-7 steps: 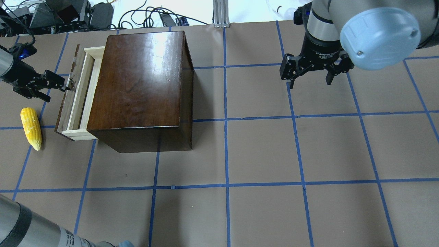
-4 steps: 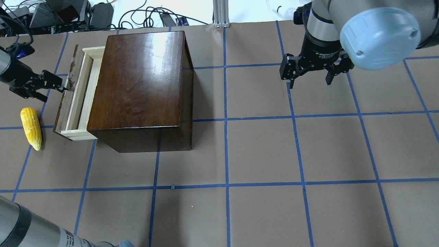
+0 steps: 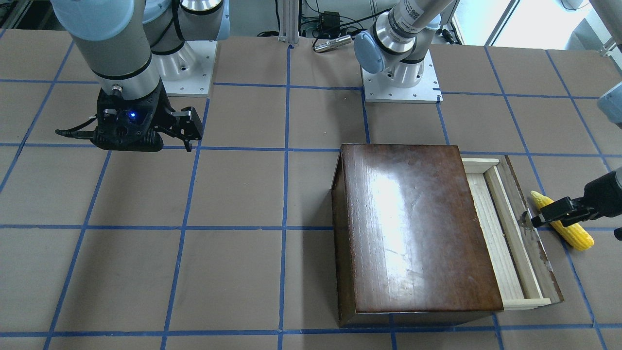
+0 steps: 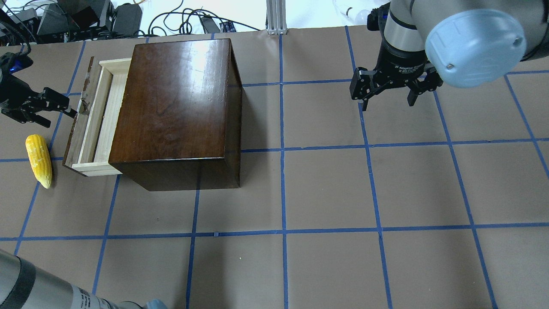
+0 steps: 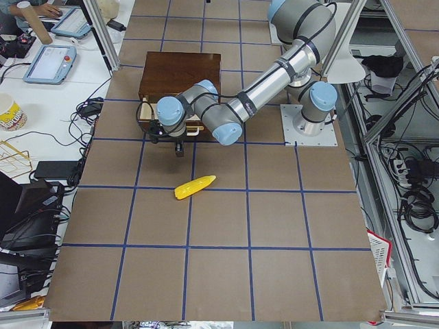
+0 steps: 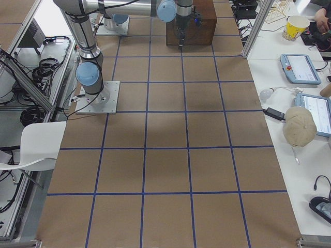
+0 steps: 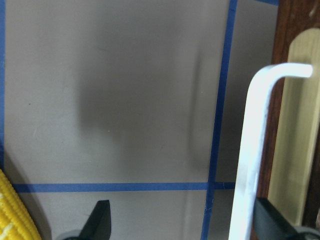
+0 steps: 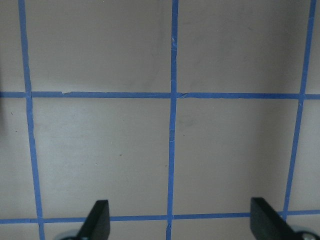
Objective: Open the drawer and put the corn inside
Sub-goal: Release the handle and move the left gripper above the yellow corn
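The robot's left gripper needs to next move away from the drawer's handle and close on the middle of the yellow corn [image 3: 563, 225] [image 7: 17, 220] that lies next to the drawer front.
The drawer [image 4: 92, 116] stands partly pulled out of the left side of the dark-brown box [image 4: 176, 103]; its pale wood inside is empty. My left gripper [image 4: 61, 119] is open, with one finger hooked behind the drawer's pale handle [image 7: 250, 150]. The yellow corn [image 4: 38, 160] lies on the table just left of the drawer front, close to the gripper; it also shows in the front-facing view [image 3: 563, 228] and the left wrist view [image 7: 15, 215]. My right gripper [image 4: 387, 104] is open and empty, hovering over bare table far to the right.
The table is brown paper with a blue tape grid [image 4: 283, 148]. Cables and equipment [image 4: 85, 17] lie past the table's far edge behind the box. An aluminium post [image 4: 276, 17] stands at the back middle.
My left gripper has moved left and the drawer has slid further out with it. The corn and my right arm have not moved.
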You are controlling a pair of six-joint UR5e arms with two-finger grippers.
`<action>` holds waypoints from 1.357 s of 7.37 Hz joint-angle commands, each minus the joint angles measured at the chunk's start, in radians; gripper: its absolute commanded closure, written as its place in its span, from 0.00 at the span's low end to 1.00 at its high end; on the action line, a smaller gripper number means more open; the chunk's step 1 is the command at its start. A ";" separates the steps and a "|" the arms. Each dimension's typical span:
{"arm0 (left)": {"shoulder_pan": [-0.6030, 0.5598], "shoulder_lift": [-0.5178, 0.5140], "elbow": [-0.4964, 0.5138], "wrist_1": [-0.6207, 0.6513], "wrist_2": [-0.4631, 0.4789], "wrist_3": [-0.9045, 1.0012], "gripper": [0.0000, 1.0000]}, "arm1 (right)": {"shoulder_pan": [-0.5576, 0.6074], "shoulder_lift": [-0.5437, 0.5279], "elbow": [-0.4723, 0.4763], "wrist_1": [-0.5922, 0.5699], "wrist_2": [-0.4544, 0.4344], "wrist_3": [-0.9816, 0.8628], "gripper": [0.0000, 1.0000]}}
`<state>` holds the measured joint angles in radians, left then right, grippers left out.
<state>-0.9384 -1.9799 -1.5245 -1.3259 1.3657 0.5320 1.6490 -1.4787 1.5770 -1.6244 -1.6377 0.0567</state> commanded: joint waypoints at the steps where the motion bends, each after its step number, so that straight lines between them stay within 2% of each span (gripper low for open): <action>1: 0.001 0.012 0.055 -0.045 0.053 0.000 0.00 | 0.000 0.000 0.000 0.000 -0.001 0.000 0.00; 2: 0.013 0.000 0.078 -0.041 0.141 0.006 0.00 | 0.000 0.000 0.000 -0.002 -0.001 0.000 0.00; 3: 0.035 -0.025 0.095 -0.026 0.188 0.020 0.00 | 0.000 0.000 0.000 0.000 -0.001 0.000 0.00; 4: 0.035 -0.046 0.087 0.031 0.214 0.048 0.00 | 0.000 0.000 0.000 0.000 -0.001 0.000 0.00; 5: 0.036 -0.071 0.078 0.080 0.305 0.062 0.00 | 0.000 0.000 0.000 0.000 -0.001 0.000 0.00; 7: 0.038 -0.114 0.064 0.108 0.326 0.135 0.00 | 0.000 0.000 0.000 -0.002 -0.001 0.000 0.00; 10: 0.093 -0.181 0.023 0.252 0.320 0.210 0.00 | 0.000 0.000 0.000 -0.002 -0.001 0.000 0.00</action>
<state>-0.8752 -2.1334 -1.4866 -1.1245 1.6879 0.7089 1.6490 -1.4788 1.5769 -1.6250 -1.6383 0.0568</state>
